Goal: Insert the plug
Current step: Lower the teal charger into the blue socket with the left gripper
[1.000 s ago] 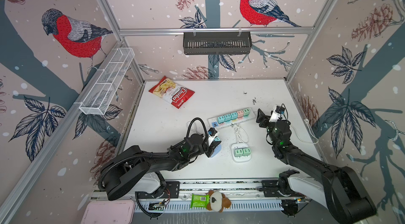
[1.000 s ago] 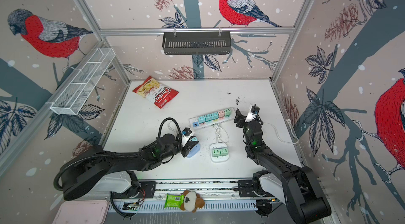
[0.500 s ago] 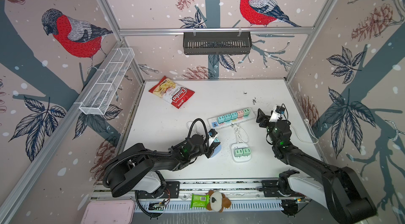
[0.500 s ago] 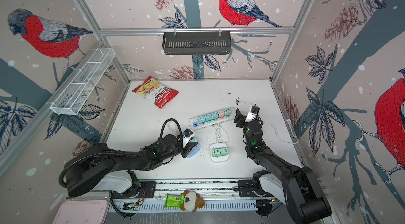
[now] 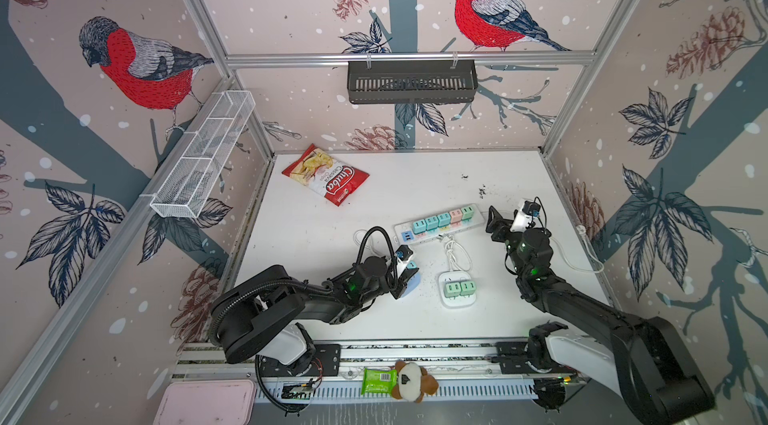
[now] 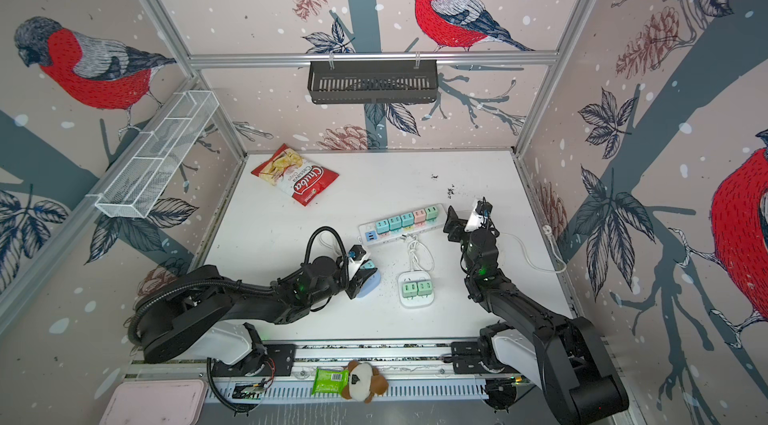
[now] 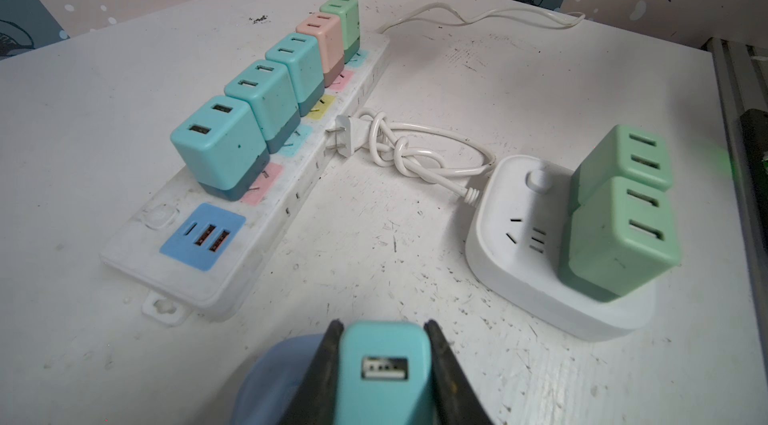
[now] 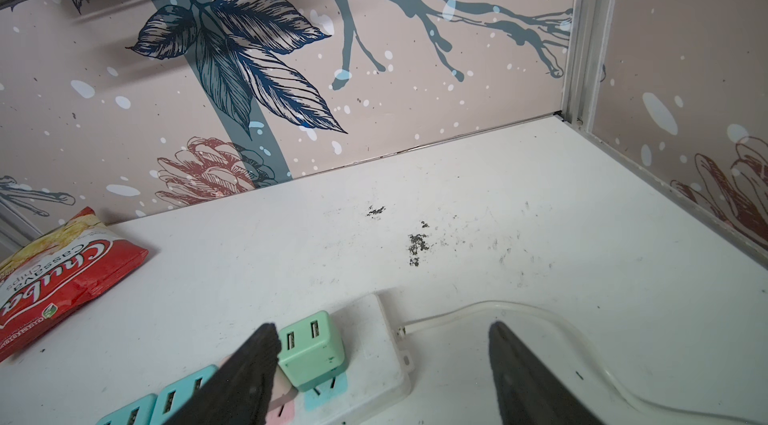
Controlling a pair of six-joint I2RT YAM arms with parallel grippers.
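Note:
I need to let go of the teal plug with my left gripper on the pale blue socket block's side [image 5: 412, 267] facing the knotted white cable. The plug is now low over the table.
My left gripper [image 7: 383, 325] is shut on a teal plug [image 7: 384, 373], USB port facing the camera, low over the edge of a pale blue, square socket block [image 7: 270, 377]. In both top views the left gripper [image 5: 408, 273] [image 6: 365, 273] sits left of the small square socket block [image 5: 457, 302] [image 6: 417, 301], which holds two green plugs [image 7: 619, 236] and shows a bare socket [image 7: 528, 236]. The long power strip [image 5: 478, 217] [image 7: 232, 277] carries several plugs. My right gripper [image 8: 382, 326] [image 5: 500, 223] stands open at the strip's cable end with nothing between its fingers [image 8: 249, 373].
A chips bag [image 5: 326, 179] lies at the back left. A knotted white cable [image 5: 455, 254] runs between the two socket blocks, and the strip's cord [image 5: 577, 260] trails right. A black basket [image 5: 411, 82] and a wire rack [image 5: 203, 152] hang on the walls.
The left arm's rear links have shifted slightly; its gripper stays in place with the plug. The right arm has not moved.

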